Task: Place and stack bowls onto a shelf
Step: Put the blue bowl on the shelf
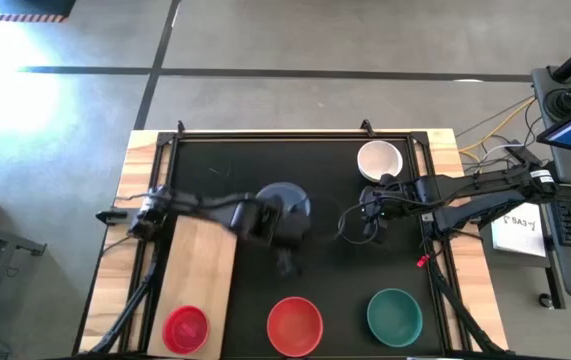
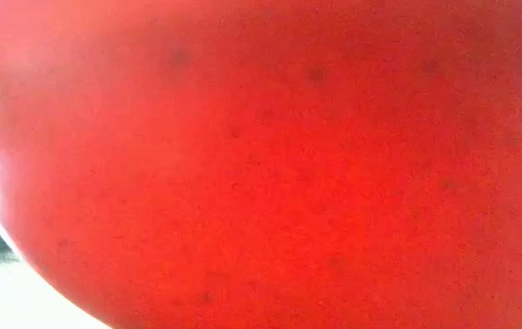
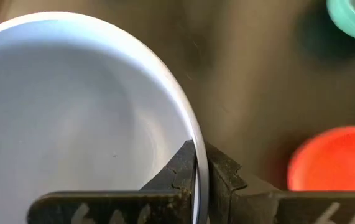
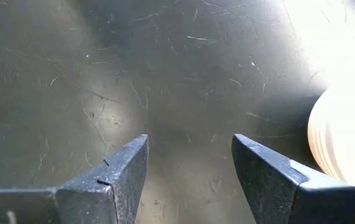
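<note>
The blue-grey bowl, held over the black table's middle, will go on the far end of the wooden shelf [image 1: 201, 255], beyond the magenta-red bowl, released by my left gripper.
My left gripper [image 1: 277, 222] [image 3: 198, 157] is shut on a blue-grey bowl [image 1: 285, 203] [image 3: 71, 118] over the middle of the black table. My right gripper [image 1: 365, 224] [image 4: 189, 168] hangs open to its right, nothing between its fingers, close to a white bowl [image 1: 379, 160] [image 4: 345, 137] standing on the table at the far right. The shelf [image 1: 203, 262], a light wooden board, lies at the near left with a magenta-red bowl [image 1: 185, 328] on its near end. A red bowl [image 1: 295, 325] [image 3: 332, 158] and a teal bowl [image 1: 394, 313] [image 3: 354, 18] stand along the near edge. My left gripper pinches the blue-grey bowl's rim [image 3: 193, 127], with one finger inside the bowl and one outside against its wall. The fingers slant down from the table's left side. The bowl sits open side up and looks lifted clear of the table.
The red bowl's wall [image 2: 261, 164] fills the low view and hides everything behind it. Bare black tabletop [image 1: 225, 165] lies at the far left and between the two grippers. A raised frame [image 1: 295, 135] runs round the table's edges.
</note>
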Robot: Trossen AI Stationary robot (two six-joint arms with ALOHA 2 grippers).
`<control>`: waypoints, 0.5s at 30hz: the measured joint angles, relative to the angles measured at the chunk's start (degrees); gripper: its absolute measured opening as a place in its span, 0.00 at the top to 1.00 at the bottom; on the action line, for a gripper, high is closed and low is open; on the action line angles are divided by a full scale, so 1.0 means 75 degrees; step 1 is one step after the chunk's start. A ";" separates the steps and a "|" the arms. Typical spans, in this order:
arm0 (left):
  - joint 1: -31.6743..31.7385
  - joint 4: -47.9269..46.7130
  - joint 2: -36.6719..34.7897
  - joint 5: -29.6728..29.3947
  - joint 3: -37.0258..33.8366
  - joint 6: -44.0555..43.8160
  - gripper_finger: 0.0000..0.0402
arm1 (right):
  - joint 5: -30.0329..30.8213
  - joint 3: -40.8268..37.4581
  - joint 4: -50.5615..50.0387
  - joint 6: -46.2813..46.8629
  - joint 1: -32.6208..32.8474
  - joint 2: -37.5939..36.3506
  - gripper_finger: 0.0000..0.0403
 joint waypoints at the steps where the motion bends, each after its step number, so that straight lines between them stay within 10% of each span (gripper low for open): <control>1: -0.0201 -0.0188 0.0000 0.0005 0.0000 -0.0451 1.00 | -0.0007 -0.0001 -0.0007 0.0000 0.0000 0.0000 0.45; 15: -0.1884 -0.1026 -0.0348 0.1004 -0.1672 -0.4731 1.00 | -0.0048 -0.0033 -0.0042 0.0006 0.0000 0.0000 0.45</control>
